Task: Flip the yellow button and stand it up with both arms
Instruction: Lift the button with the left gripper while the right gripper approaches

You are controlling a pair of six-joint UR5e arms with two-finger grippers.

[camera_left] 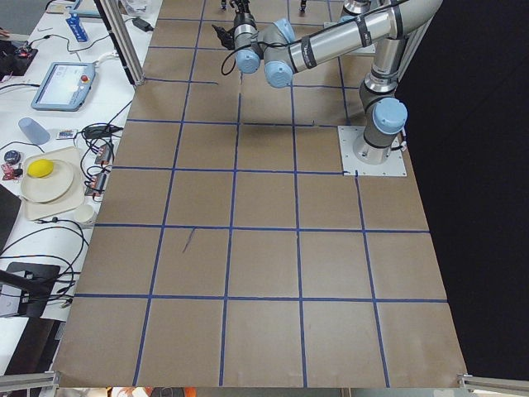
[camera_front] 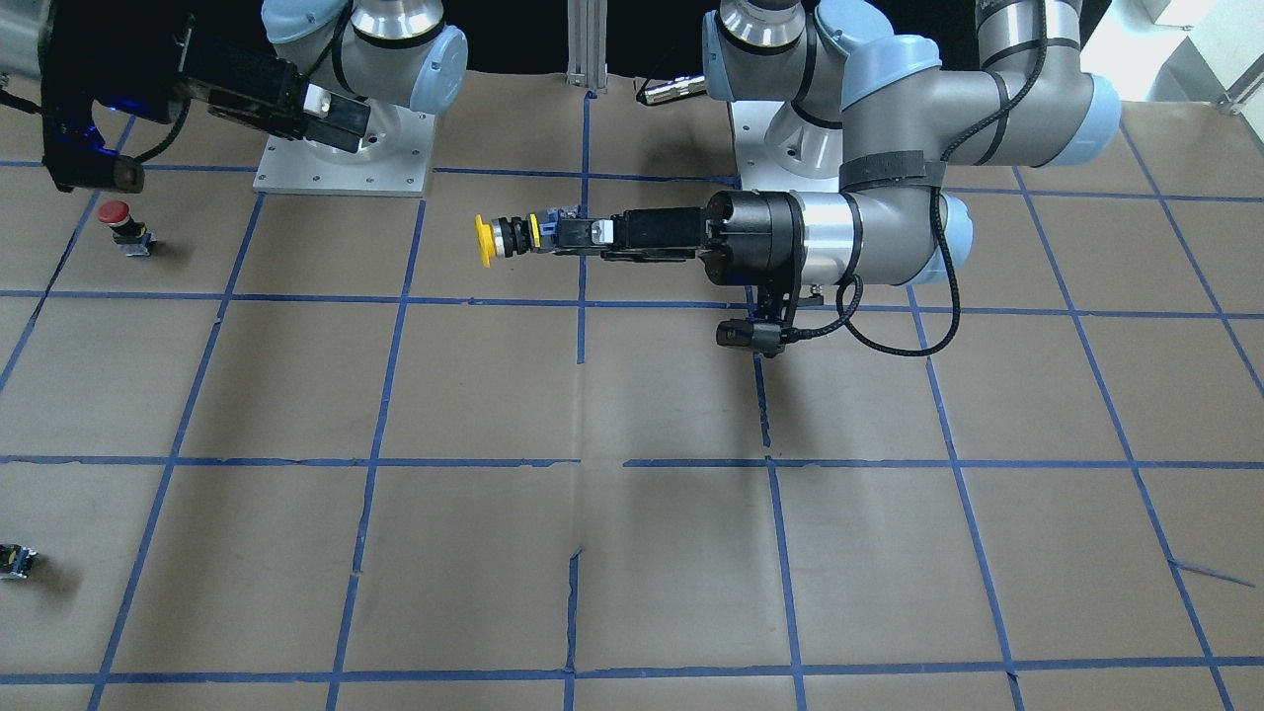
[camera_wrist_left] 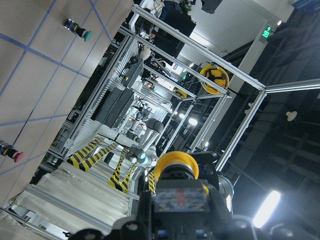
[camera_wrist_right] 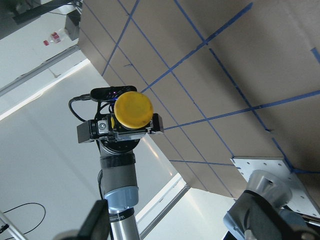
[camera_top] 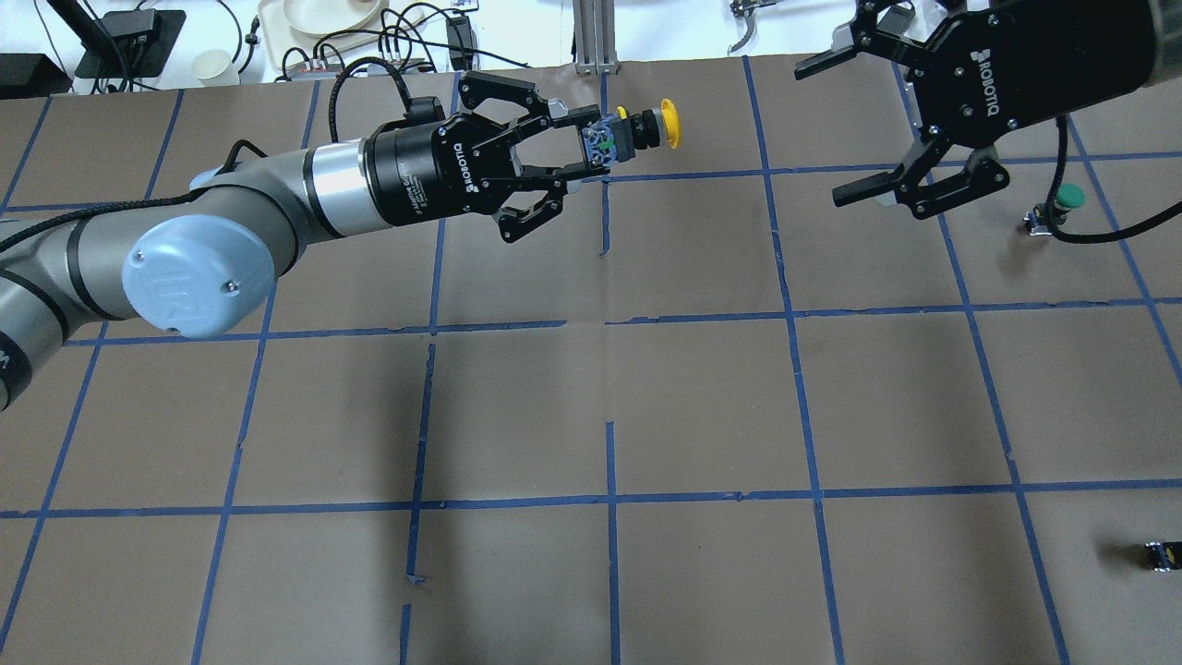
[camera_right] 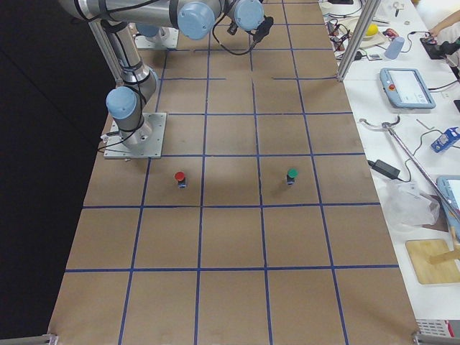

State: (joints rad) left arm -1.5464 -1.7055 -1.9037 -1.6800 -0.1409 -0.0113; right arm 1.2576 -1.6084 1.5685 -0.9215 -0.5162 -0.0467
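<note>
The yellow button, now lying horizontal in the air, will be released by my left gripper in mid-air over the middle of the table (camera_front: 487,194), between the fingertips of my right gripper.
The yellow button (camera_top: 651,129) hangs in the air over the far middle of the table, lying horizontal. My left gripper (camera_top: 596,143) is shut on its metallic base, and the yellow cap (camera_front: 484,240) points away from the gripper, toward my right arm. My right gripper (camera_top: 836,129) is open and empty, well apart from the cap at the far right of the overhead view. In the right wrist view the cap (camera_wrist_right: 133,109) faces the camera. In the left wrist view the button (camera_wrist_left: 176,170) sits between the jaws.
A red-capped button (camera_front: 117,219) and a green-capped button (camera_top: 1062,199) stand upright on the table under my right arm. The red-capped button's black-silver base (camera_top: 1159,554) shows at the right edge of the overhead view. Blue tape lines grid the brown table.
</note>
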